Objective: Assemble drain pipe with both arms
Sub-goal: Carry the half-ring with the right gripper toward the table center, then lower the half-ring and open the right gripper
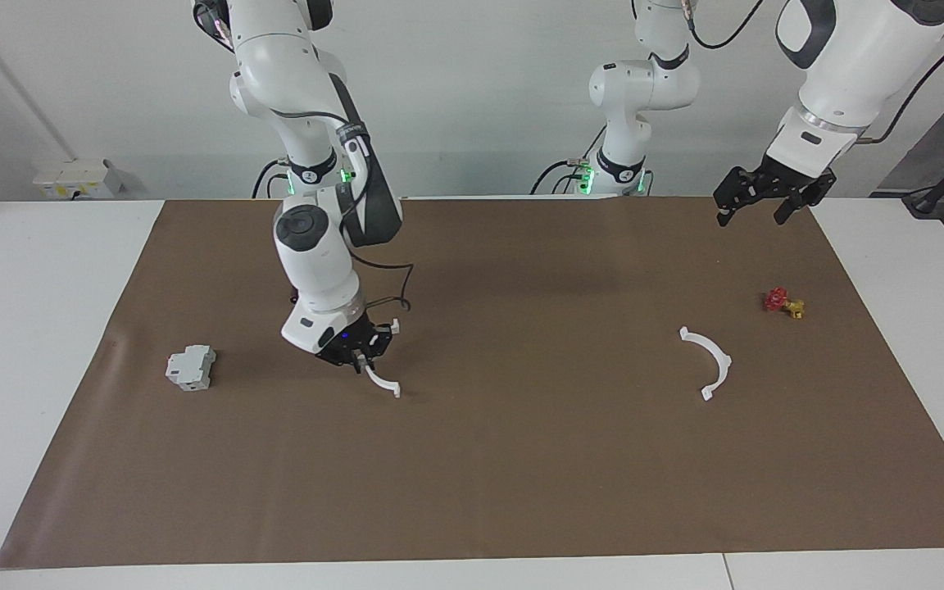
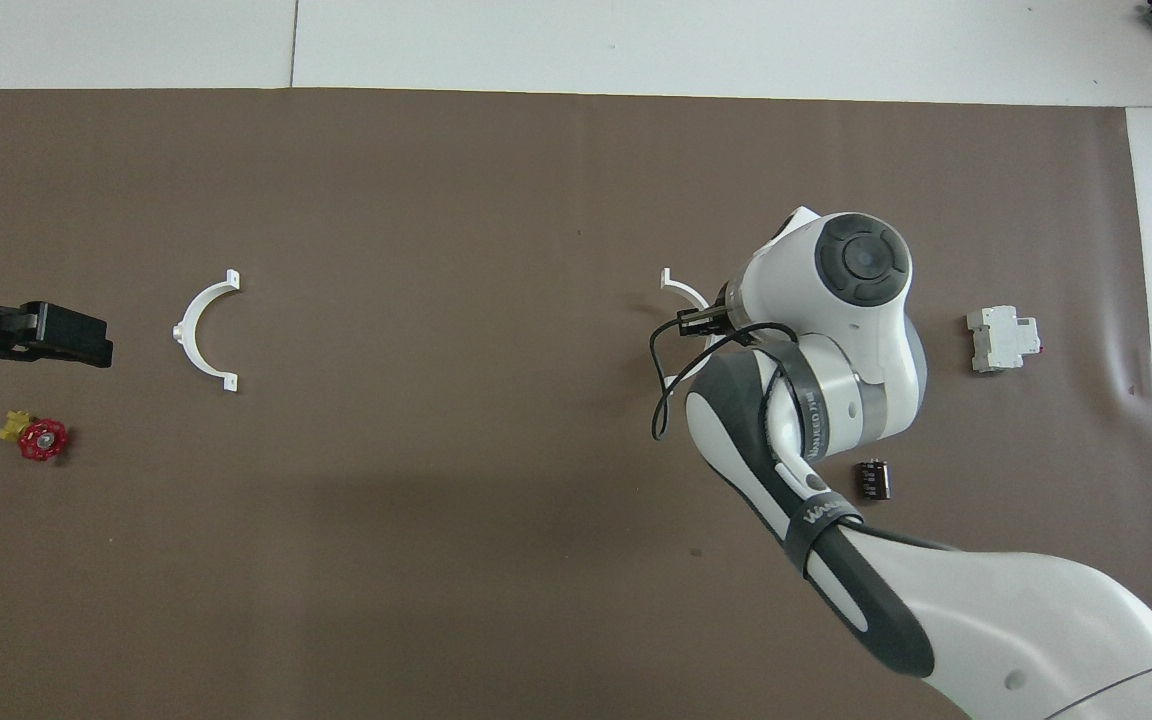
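Observation:
Next, I let go of the half-ring in my right gripper on the mat, halfway (image 2: pixel 590 390) between the other half-ring and the box.
The pipe clamp is in two white half-rings. One half-ring (image 1: pixel 710 361) (image 2: pixel 204 330) lies flat on the brown mat toward the left arm's end. My right gripper (image 1: pixel 361 354) (image 2: pixel 701 320) is shut on the other half-ring (image 1: pixel 383 382) (image 2: pixel 677 290), which hangs low over the mat between the middle and the right arm's end. My left gripper (image 1: pixel 751 215) (image 2: pixel 86 340) waits open and raised, with nothing in it, over the middle of the mat's edge at its own end, near the valve.
A grey-white blocky box (image 1: pixel 191 367) (image 2: pixel 1004 338) sits on the mat toward the right arm's end. A small dark part (image 2: pixel 873 478) lies nearer to the robots than the box. A red-and-yellow valve (image 1: pixel 783 303) (image 2: pixel 36 438) lies near the resting half-ring.

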You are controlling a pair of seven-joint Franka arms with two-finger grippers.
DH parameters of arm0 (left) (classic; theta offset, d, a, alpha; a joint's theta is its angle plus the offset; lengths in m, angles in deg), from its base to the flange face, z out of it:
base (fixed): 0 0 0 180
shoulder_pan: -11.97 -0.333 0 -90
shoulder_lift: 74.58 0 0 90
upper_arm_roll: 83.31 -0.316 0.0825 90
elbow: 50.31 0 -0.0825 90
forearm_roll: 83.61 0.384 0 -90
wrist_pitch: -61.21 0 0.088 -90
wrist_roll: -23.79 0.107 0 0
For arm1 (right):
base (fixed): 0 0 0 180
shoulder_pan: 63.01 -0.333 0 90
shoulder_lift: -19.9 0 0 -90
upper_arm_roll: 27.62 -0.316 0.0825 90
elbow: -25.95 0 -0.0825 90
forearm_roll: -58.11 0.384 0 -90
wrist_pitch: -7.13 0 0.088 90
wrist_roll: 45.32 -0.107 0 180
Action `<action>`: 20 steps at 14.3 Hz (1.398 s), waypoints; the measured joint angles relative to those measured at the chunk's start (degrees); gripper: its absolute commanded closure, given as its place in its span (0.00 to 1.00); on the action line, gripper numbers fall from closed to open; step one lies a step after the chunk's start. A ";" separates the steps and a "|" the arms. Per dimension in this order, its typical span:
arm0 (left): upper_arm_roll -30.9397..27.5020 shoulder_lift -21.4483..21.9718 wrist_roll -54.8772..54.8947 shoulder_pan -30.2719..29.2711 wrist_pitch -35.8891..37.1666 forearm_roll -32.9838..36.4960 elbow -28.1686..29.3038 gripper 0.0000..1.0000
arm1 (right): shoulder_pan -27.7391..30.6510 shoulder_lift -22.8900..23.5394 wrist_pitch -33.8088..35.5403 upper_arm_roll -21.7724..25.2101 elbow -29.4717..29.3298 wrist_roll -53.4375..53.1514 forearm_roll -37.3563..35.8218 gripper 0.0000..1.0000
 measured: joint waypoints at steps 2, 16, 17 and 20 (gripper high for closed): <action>0.00 0.00 0.00 0.00 0.00 0.00 0.00 0.00 | -3.24 0.82 -0.38 0.01 -0.21 -3.97 -0.02 1.00; -0.15 0.00 0.00 -0.01 0.00 0.00 0.00 0.00 | -10.62 4.72 -3.72 0.08 -0.83 -11.69 -1.11 1.00; -0.15 0.00 0.00 -0.01 0.00 0.00 0.00 0.00 | -11.03 4.84 -3.73 0.09 -0.83 -12.07 -1.29 1.00; -0.15 0.00 0.00 -0.01 0.00 0.00 0.00 0.00 | -11.37 5.10 -3.81 0.09 -0.83 -12.39 -4.33 1.00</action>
